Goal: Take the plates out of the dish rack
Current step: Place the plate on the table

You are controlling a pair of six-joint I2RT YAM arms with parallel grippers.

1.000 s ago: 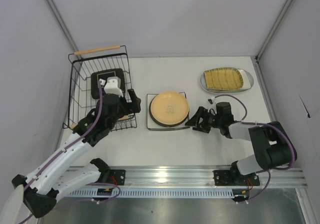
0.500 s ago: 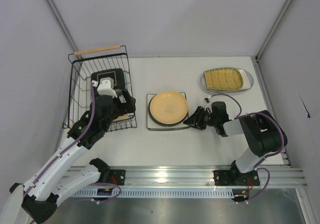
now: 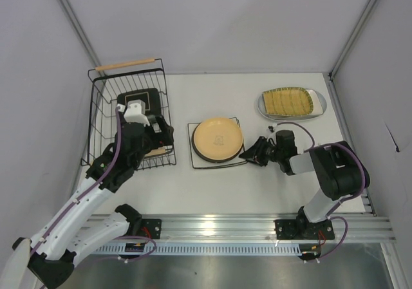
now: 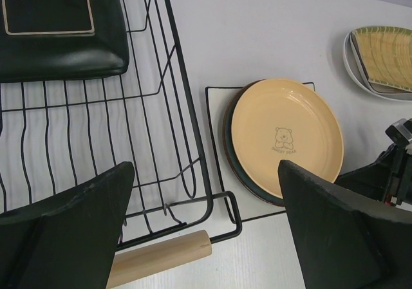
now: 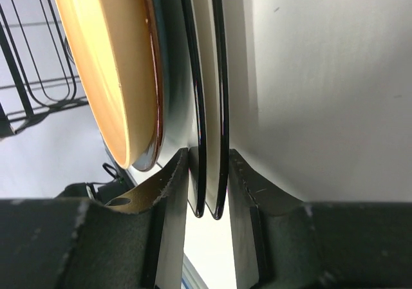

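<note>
The robot's right gripper should release the white square plate on the table (image 3: 302,147) just in front of the pale round plate.
The dish rack (image 3: 96,109) stands at the left with a dark square plate (image 3: 138,103) lying inside. My left gripper (image 3: 159,132) hovers open over the rack's near right corner (image 4: 212,202), holding nothing. At the table's centre a tan round plate (image 3: 218,139) rests on a dark teal round one, both on a white square plate (image 3: 194,160) with a black rim. My right gripper (image 3: 246,154) lies low at that stack's right edge. In the right wrist view its fingers (image 5: 174,173) press both sides of the square plate's thin rim (image 5: 209,76).
A mustard ribbed rectangular plate (image 3: 288,101) sits on a pale round plate (image 3: 317,102) at the back right. The rack's near wooden handle (image 4: 161,257) lies just under my left gripper. Walls close in the table on the left, back and right.
My right gripper has stayed at the square plate's edge and its jaws have narrowed onto the rim. My left gripper has shifted slightly left over the rack corner.
</note>
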